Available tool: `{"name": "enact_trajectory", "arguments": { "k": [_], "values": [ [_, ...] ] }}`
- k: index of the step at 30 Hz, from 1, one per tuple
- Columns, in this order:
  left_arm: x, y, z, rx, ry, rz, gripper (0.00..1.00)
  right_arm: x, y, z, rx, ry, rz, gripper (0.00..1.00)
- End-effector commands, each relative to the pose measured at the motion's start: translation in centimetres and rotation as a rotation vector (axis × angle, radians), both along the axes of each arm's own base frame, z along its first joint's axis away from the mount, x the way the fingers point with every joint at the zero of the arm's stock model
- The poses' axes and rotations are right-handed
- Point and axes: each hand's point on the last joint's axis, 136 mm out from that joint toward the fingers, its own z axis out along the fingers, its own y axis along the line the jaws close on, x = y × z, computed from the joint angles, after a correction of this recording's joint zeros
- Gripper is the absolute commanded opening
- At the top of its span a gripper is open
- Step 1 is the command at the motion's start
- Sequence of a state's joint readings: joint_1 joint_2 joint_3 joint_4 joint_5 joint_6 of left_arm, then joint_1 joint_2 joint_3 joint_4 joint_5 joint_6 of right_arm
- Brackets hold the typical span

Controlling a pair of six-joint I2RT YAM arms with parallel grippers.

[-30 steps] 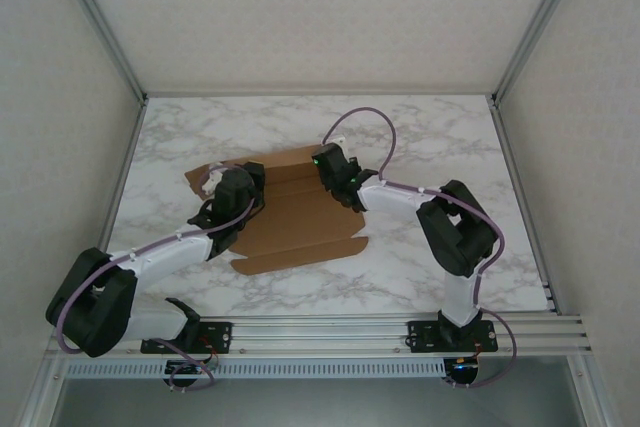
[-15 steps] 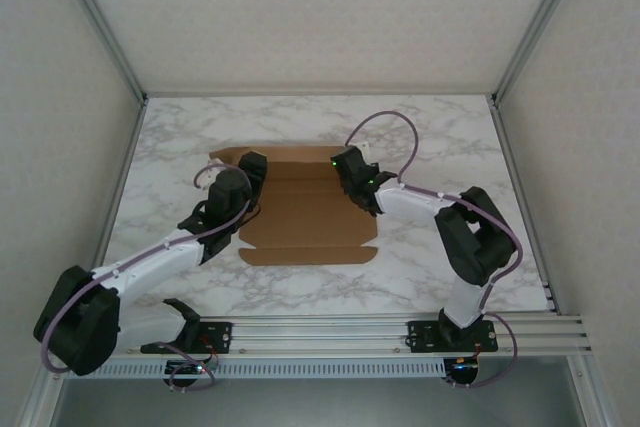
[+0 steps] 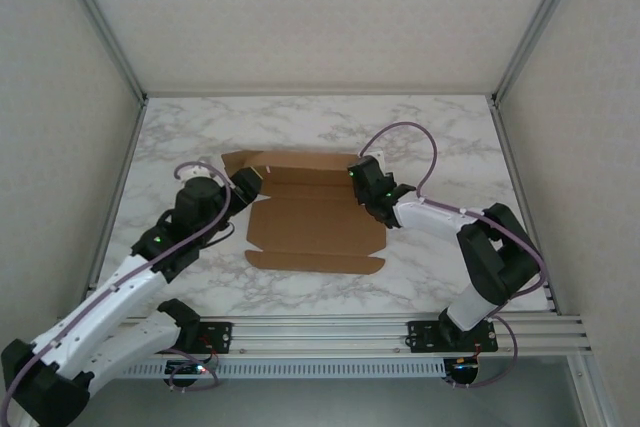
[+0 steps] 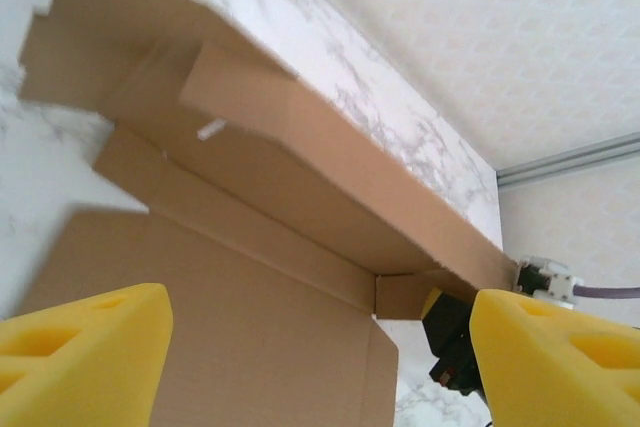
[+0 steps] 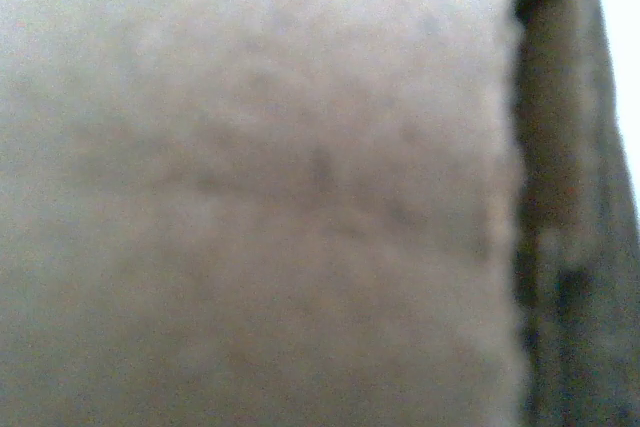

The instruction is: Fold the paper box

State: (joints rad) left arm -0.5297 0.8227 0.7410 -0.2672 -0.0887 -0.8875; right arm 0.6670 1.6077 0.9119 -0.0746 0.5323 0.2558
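Note:
The raised far panel's end tab on the box slants too little; my left gripper first should pinch the tab's crease (image 4: 288, 112) sharper.
The paper box (image 3: 315, 227) is a brown die-cut cardboard sheet lying mid-table, its far panel (image 4: 300, 147) tilted up along a crease. My left gripper (image 3: 243, 187) hovers at the sheet's left edge. Its yellow fingertips (image 4: 85, 347) stand wide apart over the flat base, so this gripper (image 4: 320, 357) is open and holds nothing. My right gripper (image 3: 362, 182) is at the far right corner, shut on the box's raised corner flap (image 4: 405, 297). Blurred cardboard (image 5: 260, 187) presses close against the right wrist camera, hiding its fingers.
The marble table (image 3: 450, 137) has bare surface to the right, left and behind the box. Aluminium frame posts (image 3: 525, 47) and padded walls enclose it. A rail (image 3: 330, 332) with both arm bases runs along the near edge.
My left gripper opened and drew back to the left, off the cardboard. The box swung square to the table and shifted right, along with my right gripper.

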Motion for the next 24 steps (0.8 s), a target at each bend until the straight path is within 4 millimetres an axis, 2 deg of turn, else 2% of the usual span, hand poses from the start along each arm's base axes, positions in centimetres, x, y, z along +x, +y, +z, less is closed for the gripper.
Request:
{"name": "enact_trajectory", "arguments": {
  "k": [1,3,6,9,20,24],
  "values": [
    [-0.7,1.6,1.3,0.192,0.017,-0.004,0.79,-1.8,-0.8,-1.4,-0.074,0.093,0.067,0.0],
    [0.0,1.0,1.9,0.235,0.026,-0.041,0.81,-2.1,-0.8,-1.6,-0.071,0.118,0.065,0.0],
    [1.0,-0.9,2.1,0.266,0.047,-0.141,0.81,-2.5,-0.8,-1.9,-0.084,0.15,0.072,0.0],
    [1.7,-2.5,2.0,0.278,0.06,-0.213,0.86,-2.7,-0.6,-1.7,-0.054,0.129,0.095,0.0],
    [4.8,-2.2,3.3,0.285,0.046,-0.223,0.84,-3.5,-0.6,-0.9,-0.083,0.131,0.144,0.0],
    [5.3,-3.4,1.7,0.231,0.081,-0.29,0.81,-3.8,-0.6,-1.3,-0.074,0.137,0.151,0.0]
  ]
}}
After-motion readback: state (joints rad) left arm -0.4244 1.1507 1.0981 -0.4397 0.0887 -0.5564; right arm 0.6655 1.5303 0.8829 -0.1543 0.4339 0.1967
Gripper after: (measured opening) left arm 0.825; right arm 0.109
